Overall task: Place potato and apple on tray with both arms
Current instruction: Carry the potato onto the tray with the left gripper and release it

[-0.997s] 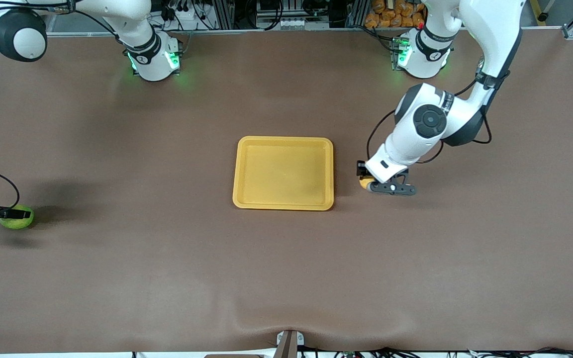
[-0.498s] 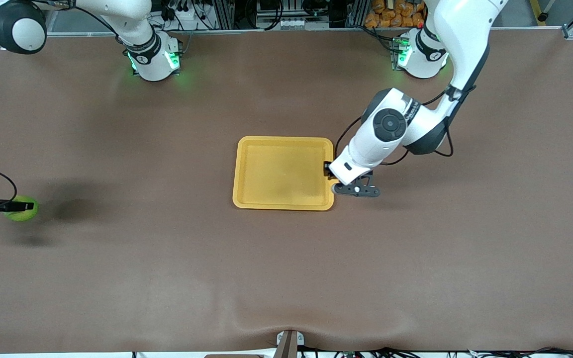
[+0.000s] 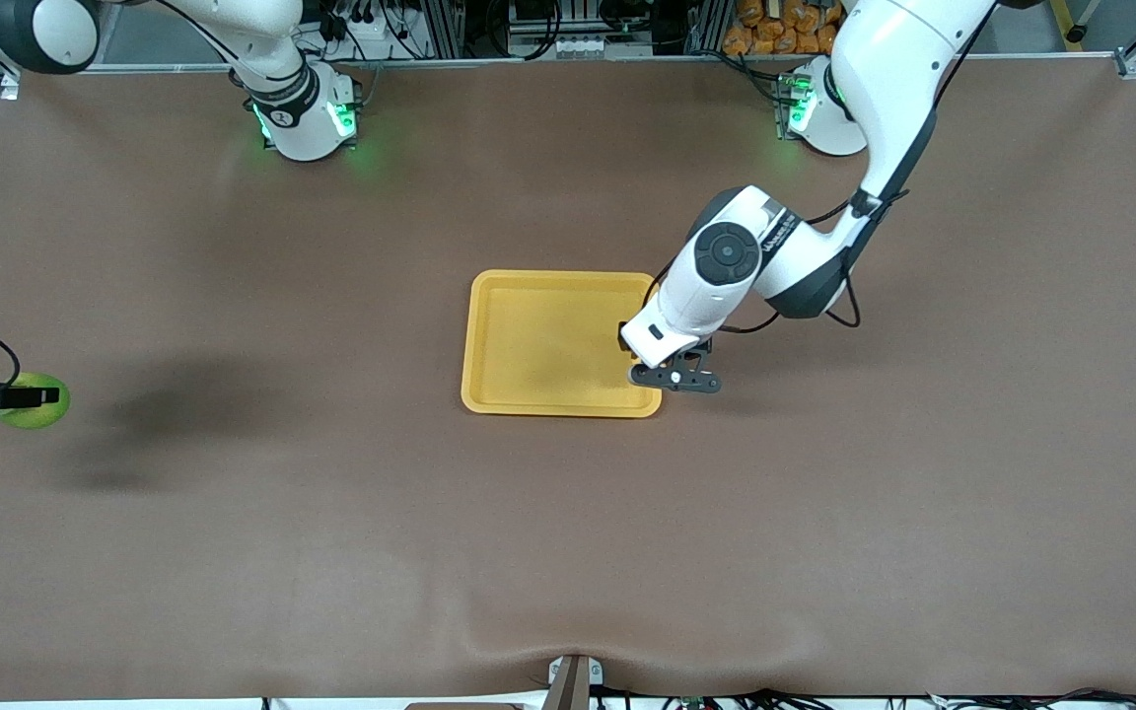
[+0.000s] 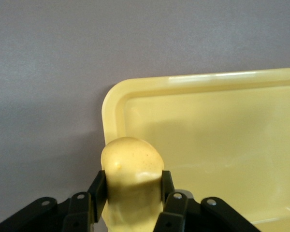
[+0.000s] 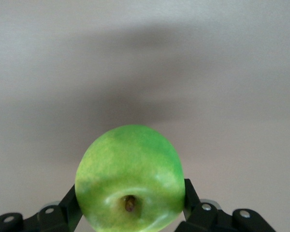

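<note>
I should use my left gripper to release the potato on the yellow-orange tray, just inside the tray's edge (image 3: 632, 362) (image 4: 152, 205) under my left gripper.
The yellow-orange tray (image 3: 538, 340) lies in the middle of the brown table. My left gripper (image 3: 672, 378) hangs over the tray's edge at the left arm's end, shut on the potato (image 4: 133, 164), a smooth yellow lump pinched between the black fingers (image 4: 97, 189). From the left wrist, the tray's rounded corner (image 4: 117, 96) shows just beyond the potato. My right gripper (image 3: 31, 396) is at the right arm's end of the table, shut on the round green apple (image 3: 33, 402). In the right wrist view the apple (image 5: 130, 169) shows its stem dimple and is off the surface.
Both arm bases (image 3: 302, 118) glow green along the table's edge farthest from the front camera. A metal bracket (image 3: 573, 680) sits at the edge nearest the camera. Orange packets (image 3: 785, 25) lie off the table past the left arm's base.
The left arm has carried the potato from beside the tray to over the tray's edge. The right gripper has risen with the apple, and its shadow has spread away.
</note>
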You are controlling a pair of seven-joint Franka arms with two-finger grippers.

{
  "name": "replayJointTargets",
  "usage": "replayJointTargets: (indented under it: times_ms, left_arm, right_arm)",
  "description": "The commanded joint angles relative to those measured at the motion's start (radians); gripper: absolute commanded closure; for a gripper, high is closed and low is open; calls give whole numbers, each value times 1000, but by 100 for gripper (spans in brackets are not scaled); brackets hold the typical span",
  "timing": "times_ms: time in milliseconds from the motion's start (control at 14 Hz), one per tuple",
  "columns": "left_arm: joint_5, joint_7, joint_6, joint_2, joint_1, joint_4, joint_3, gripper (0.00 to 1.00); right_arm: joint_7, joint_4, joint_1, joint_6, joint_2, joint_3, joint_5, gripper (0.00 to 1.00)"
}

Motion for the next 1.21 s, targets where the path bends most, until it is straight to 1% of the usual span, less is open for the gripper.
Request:
replayJointTargets:
  times_ms: [0,142,569,783,925,997,1068,1139]
  left_arm:
    - [41,-67,-25,65,-40,72,8,79]
    - [42,-71,-25,75,-45,73,8,79]
    - [41,-73,-25,96,-54,75,9,76]
    - [41,-74,-25,102,-59,73,9,73]
    - [42,-74,-25,110,-59,72,12,71]
    - [42,-76,-25,114,-60,73,18,69]
    - [42,-94,-25,116,-60,73,18,61]
    - [42,-105,-25,118,-60,73,20,57]
  right_arm:
    - [23,-98,34,-6,-100,-6,7,100]
    - [47,-141,56,-7,-142,-6,9,100]
    - [117,-159,113,-95,-191,-3,13,100]
    - [118,-224,136,-89,-243,14,41,100]
    - [153,-257,173,-84,-277,14,41,100]
    - [194,-271,183,-85,-286,15,45,100]
    - [228,-299,205,-81,-304,15,62,100]
    - [244,-325,226,-66,-327,15,65,100]
